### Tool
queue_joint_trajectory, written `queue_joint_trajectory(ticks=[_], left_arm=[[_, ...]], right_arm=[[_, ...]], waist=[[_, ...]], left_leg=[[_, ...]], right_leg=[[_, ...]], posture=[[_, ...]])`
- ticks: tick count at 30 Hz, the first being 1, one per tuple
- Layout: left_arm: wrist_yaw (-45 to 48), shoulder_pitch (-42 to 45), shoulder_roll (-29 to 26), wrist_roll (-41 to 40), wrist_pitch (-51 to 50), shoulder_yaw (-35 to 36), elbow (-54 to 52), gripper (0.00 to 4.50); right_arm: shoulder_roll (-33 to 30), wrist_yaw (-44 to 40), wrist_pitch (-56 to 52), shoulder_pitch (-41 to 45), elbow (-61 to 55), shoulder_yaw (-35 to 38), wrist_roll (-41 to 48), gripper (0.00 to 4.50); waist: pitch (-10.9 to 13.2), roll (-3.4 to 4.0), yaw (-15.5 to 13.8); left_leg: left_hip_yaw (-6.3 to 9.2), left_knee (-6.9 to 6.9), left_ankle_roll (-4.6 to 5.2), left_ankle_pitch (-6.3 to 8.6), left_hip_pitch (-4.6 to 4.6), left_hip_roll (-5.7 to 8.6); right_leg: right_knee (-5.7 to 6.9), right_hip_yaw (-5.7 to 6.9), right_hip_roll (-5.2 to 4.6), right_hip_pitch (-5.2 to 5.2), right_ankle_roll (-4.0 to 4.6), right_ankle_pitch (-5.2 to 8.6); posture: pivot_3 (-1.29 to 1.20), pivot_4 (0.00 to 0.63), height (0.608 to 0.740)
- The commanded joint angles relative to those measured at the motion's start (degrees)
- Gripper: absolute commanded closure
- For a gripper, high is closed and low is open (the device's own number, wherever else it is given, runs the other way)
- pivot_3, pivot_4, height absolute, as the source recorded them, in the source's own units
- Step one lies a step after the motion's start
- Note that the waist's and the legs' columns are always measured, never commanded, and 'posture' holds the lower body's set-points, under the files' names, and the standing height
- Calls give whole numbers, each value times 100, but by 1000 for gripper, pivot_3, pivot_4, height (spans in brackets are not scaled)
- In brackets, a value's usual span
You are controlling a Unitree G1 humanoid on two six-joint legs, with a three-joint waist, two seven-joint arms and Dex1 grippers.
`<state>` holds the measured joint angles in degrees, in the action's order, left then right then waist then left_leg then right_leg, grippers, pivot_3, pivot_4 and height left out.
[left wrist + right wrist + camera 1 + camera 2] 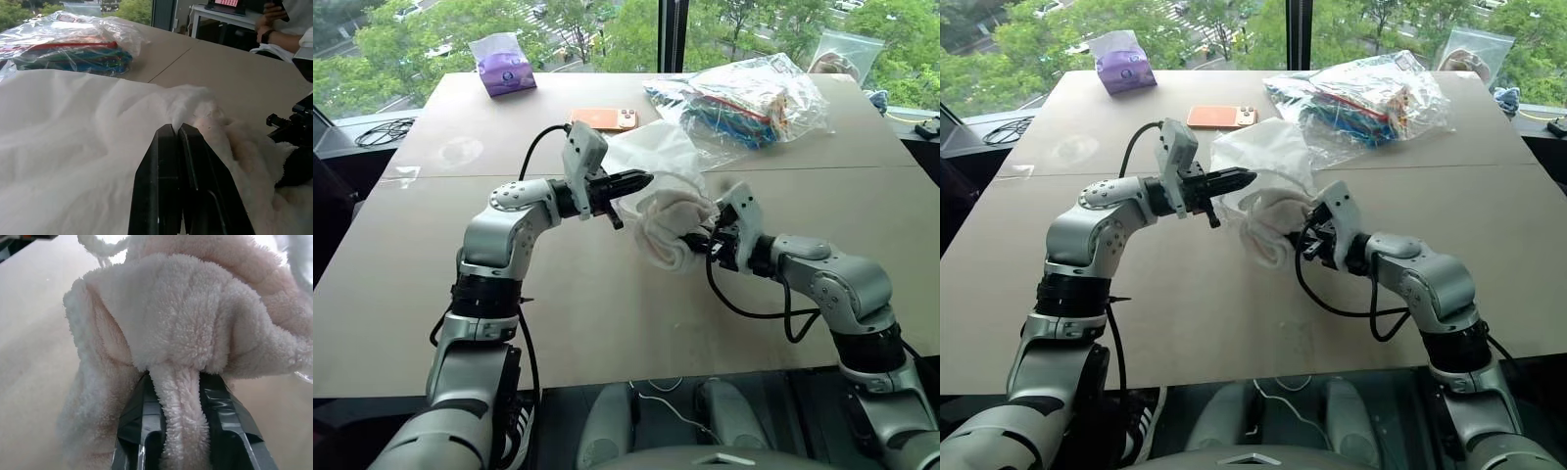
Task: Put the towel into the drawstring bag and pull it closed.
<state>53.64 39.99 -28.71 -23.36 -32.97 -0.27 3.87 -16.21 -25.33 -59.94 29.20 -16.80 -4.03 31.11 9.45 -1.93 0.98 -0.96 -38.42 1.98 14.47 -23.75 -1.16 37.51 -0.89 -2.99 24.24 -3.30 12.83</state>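
My right gripper is to release the towel inside the drawstring bag (682, 203). I should let it go there just in front of the clear plastic bag.
The drawstring bag (656, 155), thin white fabric, is lifted above the middle of the table. My left gripper (642, 180) points level to the right and is shut on the bag's edge; in the left wrist view its black fingers (166, 161) close on the white cloth (73, 147). The towel (668, 231), a cream fluffy bundle, hangs just below and beside the bag, touching it. From the right, my right gripper (701, 241) is shut on a fold of the towel (186, 323), pinched between its fingers (142, 421). The bag's mouth and cords are hidden.
A clear plastic bag (744, 98) of colourful contents lies behind the drawstring bag. An orange phone (604, 118) and a purple tissue pack (505, 65) sit at the back of the table (607, 323). Cables (384, 130) lie far left. A person (279, 24) is beyond the table.
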Motion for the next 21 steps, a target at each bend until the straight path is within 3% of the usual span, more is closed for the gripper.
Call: queue_joint_trajectory(ticks=[1,13,17,21], left_arm=[[144,-88,-130,-42,38,-68,-329,4500],[281,-222,-52,-267,-230,-228,-623,4500],[250,-203,0,-372,-365,-196,-656,4500],[216,-208,22,-440,-434,-160,-648,4500]], right_arm=[[486,519,-248,255,-49,600,316,4334],[2929,2818,-748,560,412,2295,959,4334],[3680,3631,-329,619,783,2848,1857,4334],[3908,4295,121,597,1050,2983,2971,4334]], waist=[[1,2,-7],[10,16,-19],[12,20,-9],[23,37,31]], left_leg=[[1,0,0,0,0,0],[-1,1,-1,0,-1,-4],[0,1,-1,0,-1,-3],[-2,3,-1,0,0,-4]], right_leg=[[2,0,0,1,0,0],[2,-1,-6,2,0,0],[2,0,-8,2,0,0],[4,-3,-6,3,0,0]], posture=[[0,150,740],[0,150,740],[0,150,740],[0,150,740]])
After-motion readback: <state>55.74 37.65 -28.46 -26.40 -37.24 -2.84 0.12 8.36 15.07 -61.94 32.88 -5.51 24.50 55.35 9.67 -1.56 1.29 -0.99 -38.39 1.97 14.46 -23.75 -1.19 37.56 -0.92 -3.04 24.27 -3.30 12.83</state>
